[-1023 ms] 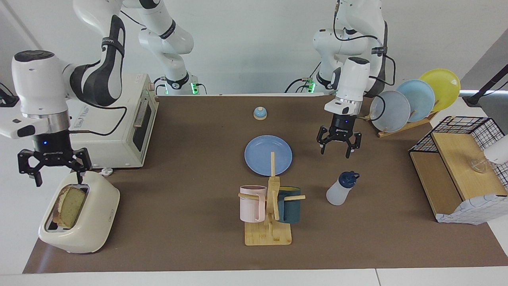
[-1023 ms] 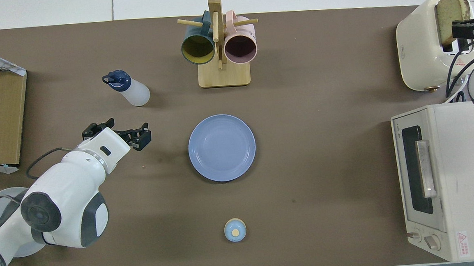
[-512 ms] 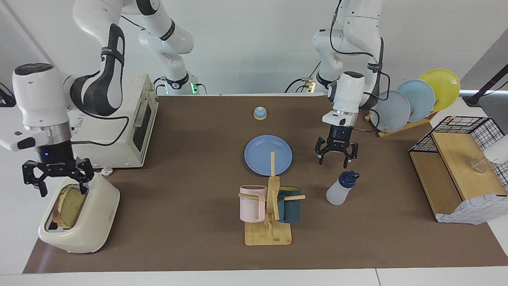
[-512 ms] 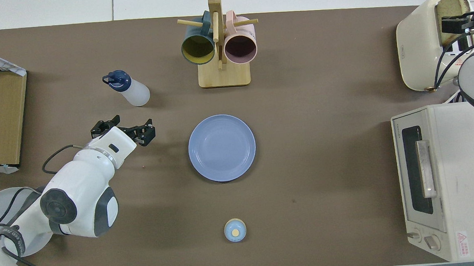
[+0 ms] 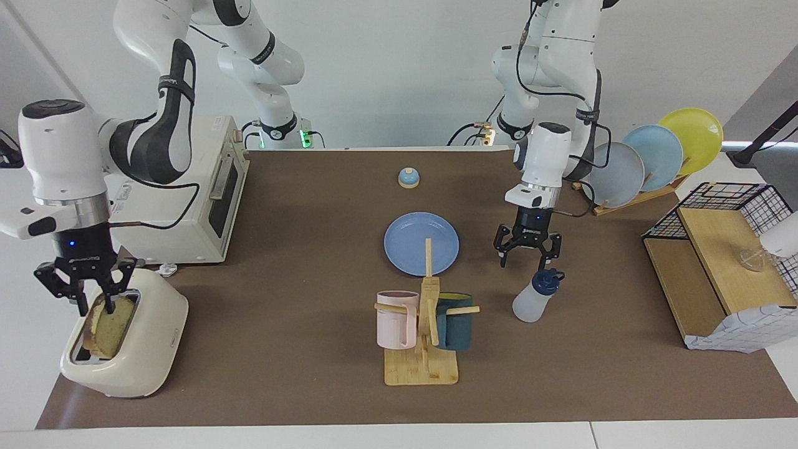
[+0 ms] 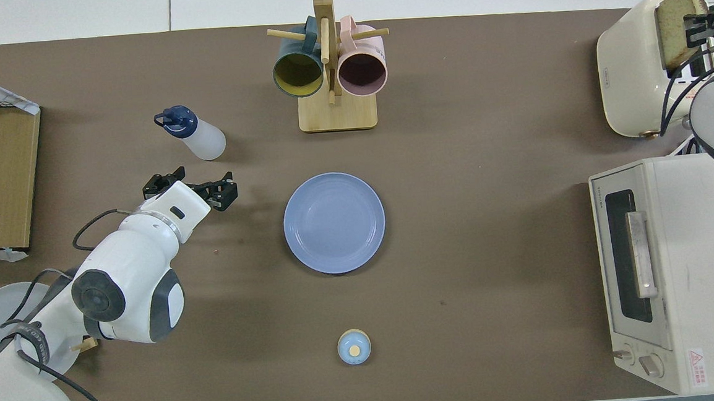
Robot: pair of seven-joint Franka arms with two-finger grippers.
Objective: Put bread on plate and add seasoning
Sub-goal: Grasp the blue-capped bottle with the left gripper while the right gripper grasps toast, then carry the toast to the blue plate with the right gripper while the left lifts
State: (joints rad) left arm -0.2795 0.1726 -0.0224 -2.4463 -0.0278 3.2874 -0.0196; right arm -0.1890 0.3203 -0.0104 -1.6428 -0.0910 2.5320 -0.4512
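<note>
The white body [image 6: 205, 140] of the seasoning bottle, below the bottle's blue cap, will be gripped by my left gripper.
The bread [image 5: 107, 324] [image 6: 675, 23] stands upright in the slot of a cream toaster [image 5: 146, 349] [image 6: 628, 66] at the right arm's end of the table. My right gripper [image 5: 95, 307] [image 6: 695, 26] reaches down into the slot, its fingers shut on the slice's top edge. The blue plate [image 5: 421, 243] [image 6: 334, 222] lies bare at the table's middle. The seasoning bottle [image 5: 533, 300] [image 6: 199, 139] stands upright, farther from the robots than the plate, toward the left arm's end. My left gripper [image 5: 527, 262] [image 6: 189, 192] hangs open just above the table beside the bottle, touching nothing.
A white toaster oven [image 5: 187, 206] sits next to the toaster, nearer the robots. A mug rack [image 5: 424, 324] with two mugs stands beside the bottle. A small bell [image 5: 408, 178], a plate rack [image 5: 648, 162] and a wire-and-wood shelf [image 5: 717, 262] are also on the table.
My right gripper came down over the toaster and its fingers closed in on the bread. My left gripper dropped lower and drew toward the seasoning bottle, staying open.
</note>
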